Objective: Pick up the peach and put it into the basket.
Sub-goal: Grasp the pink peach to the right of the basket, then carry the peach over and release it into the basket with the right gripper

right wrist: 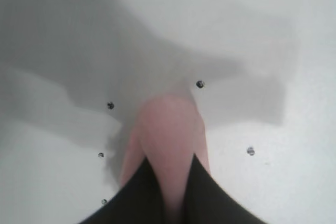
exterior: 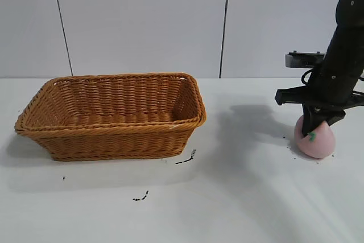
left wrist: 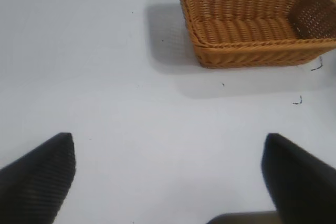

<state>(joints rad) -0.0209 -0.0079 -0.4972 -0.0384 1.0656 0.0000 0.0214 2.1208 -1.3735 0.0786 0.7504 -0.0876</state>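
Next, I let go of the peach with my right gripper on the wicker basket's bottom (exterior: 124, 112), about halfway between the basket's two short ends.
The pale pink peach (exterior: 316, 141) sits on the white table at the far right, with a small green mark on its side. My right gripper (exterior: 315, 123) comes down on it from above, its fingers pinched on the peach's top. In the right wrist view the two dark fingers (right wrist: 205, 187) squeeze the peach (right wrist: 169, 124) between them. The orange-brown wicker basket (exterior: 114, 140) stands at the left with nothing in it, well apart from the peach. My left gripper (left wrist: 168, 148) is open and empty over bare table, with the basket (left wrist: 257, 56) far ahead of it.
Small black marks (exterior: 185, 159) lie on the table in front of the basket's right corner, and another mark (exterior: 141, 197) lies nearer the front. A grey panelled wall stands behind the table.
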